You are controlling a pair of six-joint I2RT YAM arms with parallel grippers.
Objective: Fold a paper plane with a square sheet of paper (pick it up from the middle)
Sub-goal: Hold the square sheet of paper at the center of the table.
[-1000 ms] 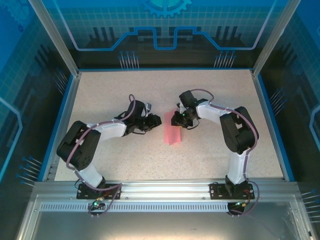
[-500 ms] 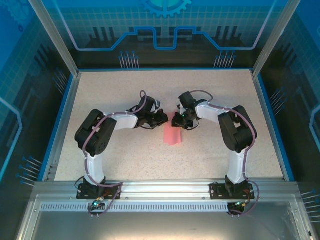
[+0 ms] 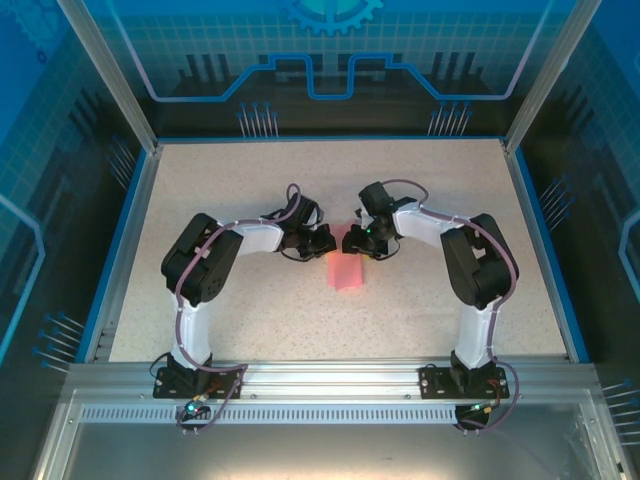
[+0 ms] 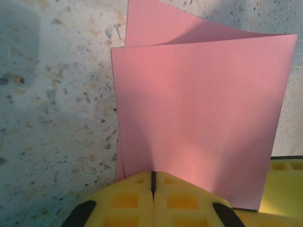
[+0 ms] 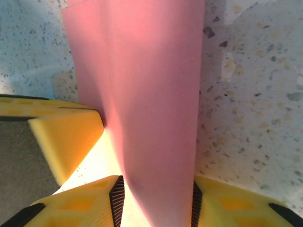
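Note:
The upper layer of the sheet sits crooked over its lower layer, so I will open my left gripper, back away, and press its closed fingertips down on top of the sheet [image 4: 120, 158] once both layers line up.
The square sheet of paper [image 3: 345, 271] is pink-red and folded over on itself, at mid-table between the two arms. My left gripper [image 3: 325, 243] is at the sheet's upper left edge. In the left wrist view that gripper [image 4: 153, 177] is shut, and the doubled sheet [image 4: 199, 104] fans out from its tips. My right gripper [image 3: 353, 243] is at the upper right edge. Its jaws [image 5: 155, 203] stand apart, with the sheet [image 5: 147, 94] running through the gap between both pads. The left gripper's yellow finger [image 5: 61, 137] sits close beside it.
The speckled tabletop [image 3: 250, 330] has a blue rim and metal frame posts at its corners. Both arm bases are bolted to the rail [image 3: 330, 382] at the near edge. The two grippers nearly touch over the paper.
The left arm swung right to the paper's edge and its jaws shut on it. The right jaws have widened around the sheet. The paper still looks about as long from above.

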